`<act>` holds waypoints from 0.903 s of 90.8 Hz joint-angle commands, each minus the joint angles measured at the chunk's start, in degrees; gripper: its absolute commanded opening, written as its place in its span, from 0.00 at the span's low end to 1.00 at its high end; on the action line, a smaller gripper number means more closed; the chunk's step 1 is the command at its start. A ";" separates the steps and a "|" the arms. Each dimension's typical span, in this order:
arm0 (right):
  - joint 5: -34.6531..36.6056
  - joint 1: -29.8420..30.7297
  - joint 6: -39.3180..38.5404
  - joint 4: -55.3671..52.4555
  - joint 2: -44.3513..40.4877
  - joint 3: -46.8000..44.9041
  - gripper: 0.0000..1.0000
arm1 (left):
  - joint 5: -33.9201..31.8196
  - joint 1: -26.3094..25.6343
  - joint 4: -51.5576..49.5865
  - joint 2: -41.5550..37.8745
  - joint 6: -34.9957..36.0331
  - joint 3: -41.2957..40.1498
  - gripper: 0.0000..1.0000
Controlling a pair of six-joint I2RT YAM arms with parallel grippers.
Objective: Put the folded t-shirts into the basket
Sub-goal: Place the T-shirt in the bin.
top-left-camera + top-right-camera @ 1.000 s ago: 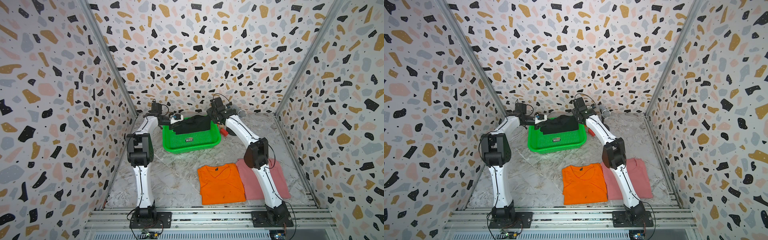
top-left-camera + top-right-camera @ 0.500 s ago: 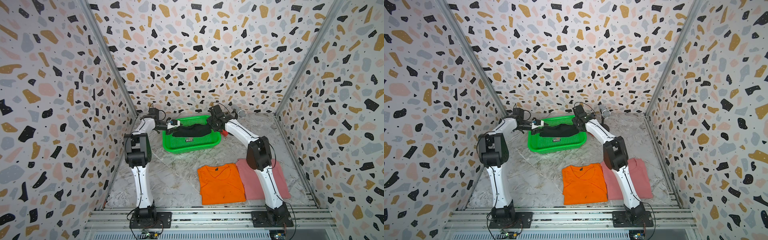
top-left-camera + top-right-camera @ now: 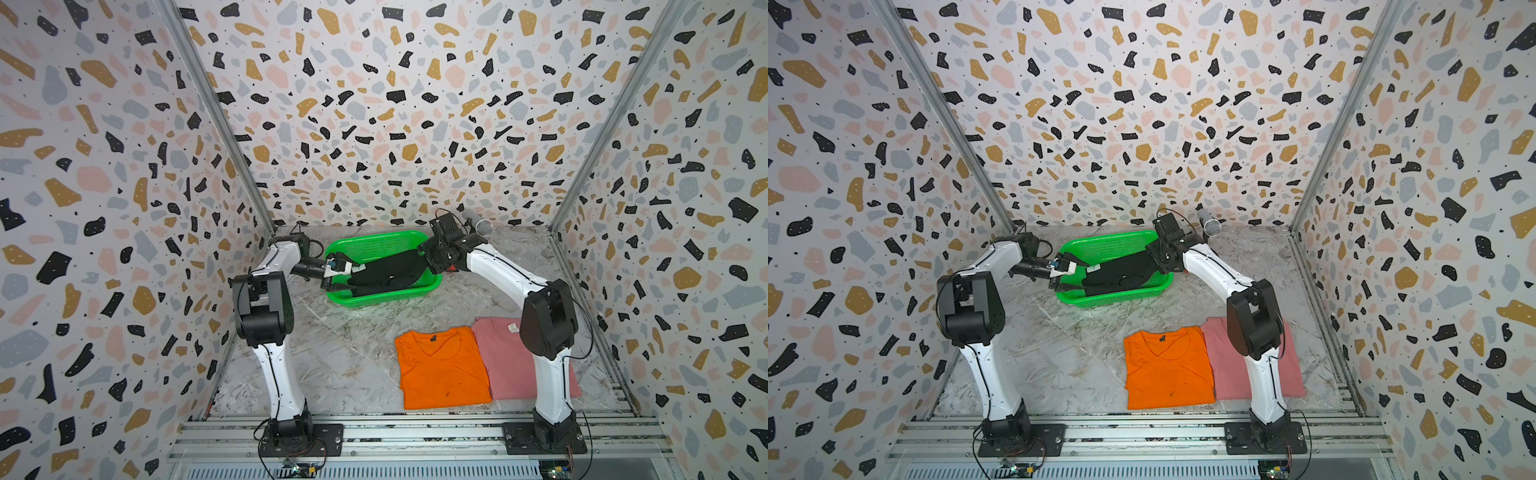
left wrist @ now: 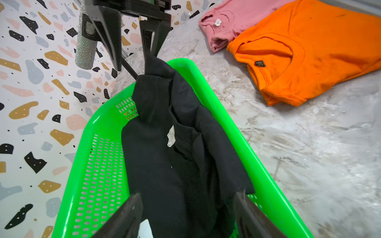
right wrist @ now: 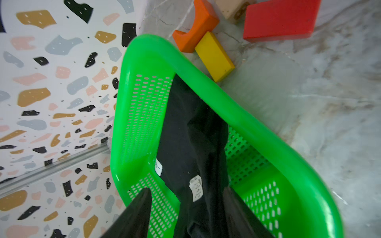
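Note:
My right gripper will grab the black t-shirt near the collar (image 4: 183,139) and spread it flat, because it lies rumpled with its end bunched up at the basket's rim.
The black t-shirt (image 3: 390,272) (image 3: 1121,274) lies rumpled lengthwise in the green basket (image 3: 374,239) (image 3: 1113,245) at the back of the table. At its left end my left gripper (image 3: 343,275) (image 4: 187,208) is open, the cloth (image 4: 175,154) loose between its fingers. At the right end my right gripper (image 3: 430,259) (image 5: 185,208) is open too, with the shirt's corner (image 5: 191,144) resting against one finger. The orange t-shirt (image 3: 440,368) (image 4: 309,51) and the pink t-shirt (image 3: 505,357) (image 4: 231,22) lie folded side by side on the table at the front right.
A glittery silver lamp (image 3: 482,226) (image 4: 85,49) stands behind the right arm near the back wall. Orange (image 5: 195,26), yellow (image 5: 214,55) and red (image 5: 280,18) blocks lie just outside the basket's right end. Patterned walls close in the back and both sides.
Both arms came down with the black t-shirt, which now lies in the basket. Both grippers have opened and let go of it.

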 commanded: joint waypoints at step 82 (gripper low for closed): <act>-1.10 1.52 -48.51 -15.22 24.11 40.32 0.23 | -30.32 -11.32 26.13 0.40 -43.24 2.10 0.43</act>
